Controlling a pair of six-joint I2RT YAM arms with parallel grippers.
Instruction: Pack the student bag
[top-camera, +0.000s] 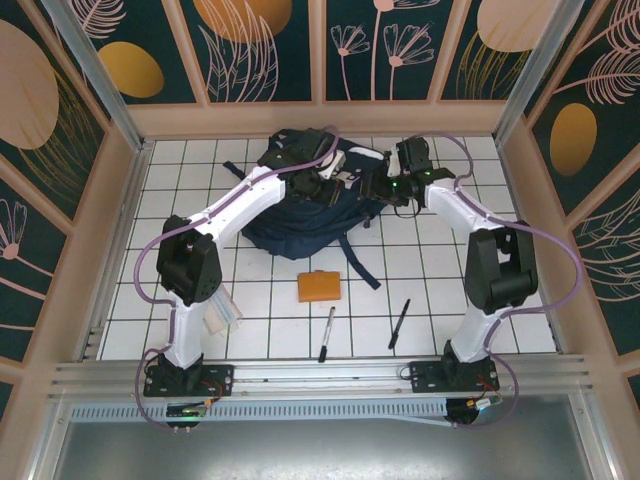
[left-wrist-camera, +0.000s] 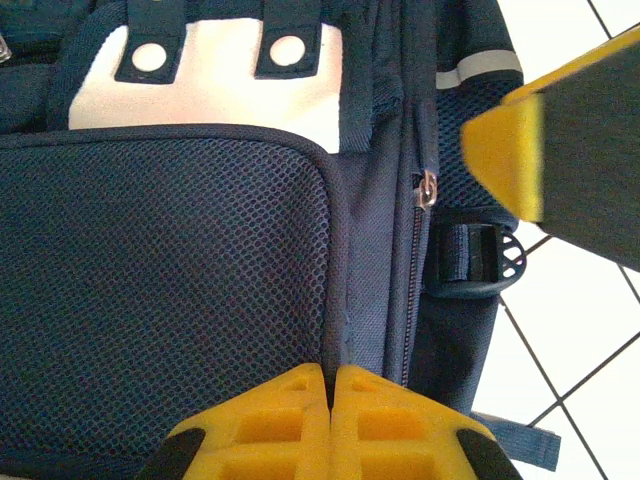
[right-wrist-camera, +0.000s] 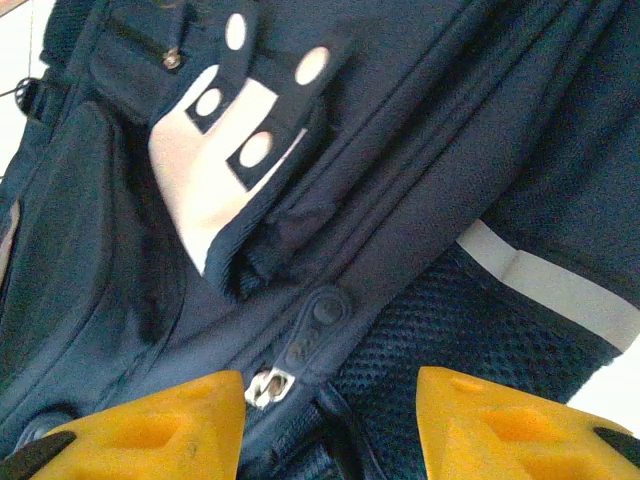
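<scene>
My right gripper should move over, because the zipper slider is off-centre by one of its fingers, and pinch the pull tab (right-wrist-camera: 317, 325) before it pulls.
The navy student bag (top-camera: 285, 228) lies flat at the back middle of the tiled table. My left gripper (top-camera: 318, 186) (left-wrist-camera: 330, 382) is shut, its yellow tips pinching the raised seam of the bag (left-wrist-camera: 200, 260) beside the mesh pocket. My right gripper (top-camera: 378, 188) (right-wrist-camera: 330, 400) stands open over the bag's (right-wrist-camera: 430, 120) right side. The metal zipper slider (right-wrist-camera: 268, 386) and its dark rubber pull tab (right-wrist-camera: 318, 322) lie between the fingers, close to the left one. The same zipper slider (left-wrist-camera: 428, 190) shows in the left wrist view, with a right finger (left-wrist-camera: 505, 150) beside it.
An orange flat case (top-camera: 318, 287) lies in front of the bag. A black pen and a whitish one lie nearer the front edge. A white, clear-wrapped item (top-camera: 222, 310) sits by the left arm. A strap buckle (left-wrist-camera: 480, 260) sticks out at the bag's side. Wooden walls ring the table.
</scene>
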